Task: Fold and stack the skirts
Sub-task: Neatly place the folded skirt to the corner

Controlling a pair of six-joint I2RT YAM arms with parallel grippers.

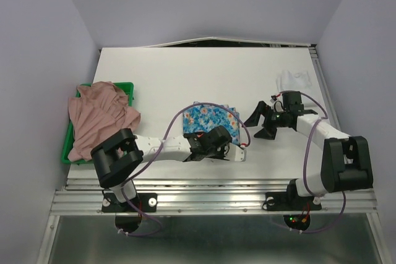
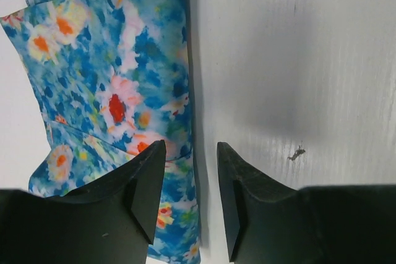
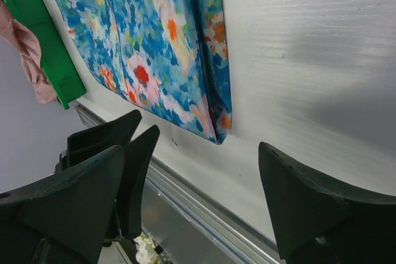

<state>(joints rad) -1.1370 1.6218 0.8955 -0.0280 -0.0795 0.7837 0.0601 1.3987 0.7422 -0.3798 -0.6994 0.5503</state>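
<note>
Next, my right gripper will go to the blue flowered skirt's near corner (image 1: pixel 237 141) (image 3: pixel 220 129), on the side facing my right gripper, and close there.
The blue flowered skirt (image 1: pixel 213 117) lies folded on the white table, just ahead of the left arm. My left gripper (image 1: pixel 213 139) hovers low over its near right edge. In the left wrist view the left gripper (image 2: pixel 190 149) stands partly open. One finger is over the blue skirt (image 2: pixel 111 91), the other over bare table, and the cloth's edge runs between them unclamped. My right gripper (image 1: pixel 262 123) stands wide open to the right of the skirt, with nothing in it; in its own view the right gripper (image 3: pixel 192 149) faces the blue skirt (image 3: pixel 154 47). The pink skirt (image 1: pixel 99 115) is heaped on the left. The white skirt (image 1: pixel 294 80) lies folded at the back right.
A green tray (image 1: pixel 127 88) lies under the pink skirt at the table's left edge; the right wrist view also shows the green tray (image 3: pixel 43 41) and the pink skirt (image 3: pixel 31 54). A metal rail (image 1: pixel 210 183) runs along the near edge. Side walls close in left and right.
</note>
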